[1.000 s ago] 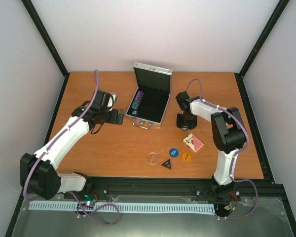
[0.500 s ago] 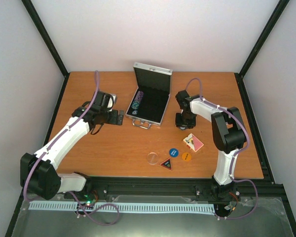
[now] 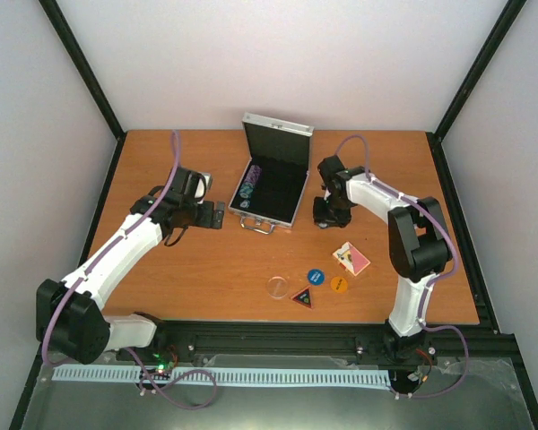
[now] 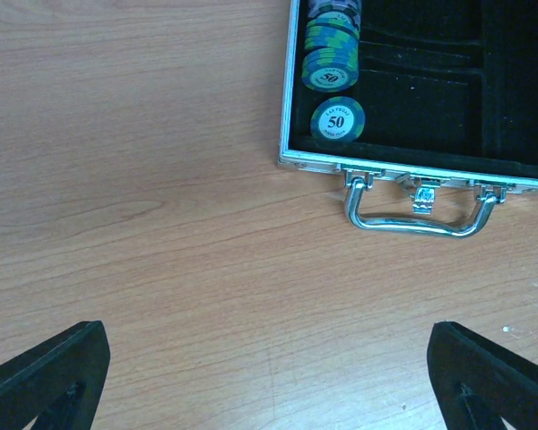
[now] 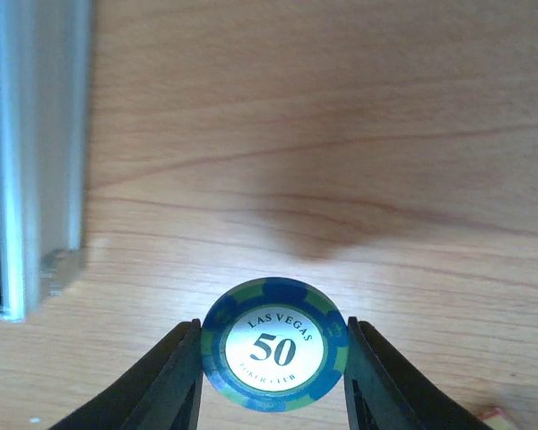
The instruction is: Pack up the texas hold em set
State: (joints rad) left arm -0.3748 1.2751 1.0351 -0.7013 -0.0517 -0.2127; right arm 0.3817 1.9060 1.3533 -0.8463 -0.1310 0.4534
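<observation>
Next, my right gripper lets go of the blue-green poker chip in the silver case (image 3: pixel 244 198), against the standing blue-green chips.
The silver case (image 3: pixel 251 167) lies open at the table's middle back, its black lining showing, lid upright, handle (image 4: pixel 419 219) toward me. Several blue-green chips (image 4: pixel 330 54) stand in its left slot, and one lies flat (image 4: pixel 337 121) in front of them. My right gripper (image 5: pixel 273 358) is shut on a blue-green "50" poker chip (image 5: pixel 275 355), held above the wood just right of the case wall (image 5: pixel 36 161). The left gripper (image 3: pixel 213 213) stands open over bare wood left of the case. A red-backed card deck (image 3: pixel 351 258) and round and triangular buttons (image 3: pixel 316 276) lie nearer me.
A clear round disc (image 3: pixel 277 287) lies beside the triangular button (image 3: pixel 304 296), with an orange button (image 3: pixel 339 285) to their right. Black frame rails border the table's edges.
My right gripper has carried the chip a little left and back, toward the case. The left arm has stayed still.
</observation>
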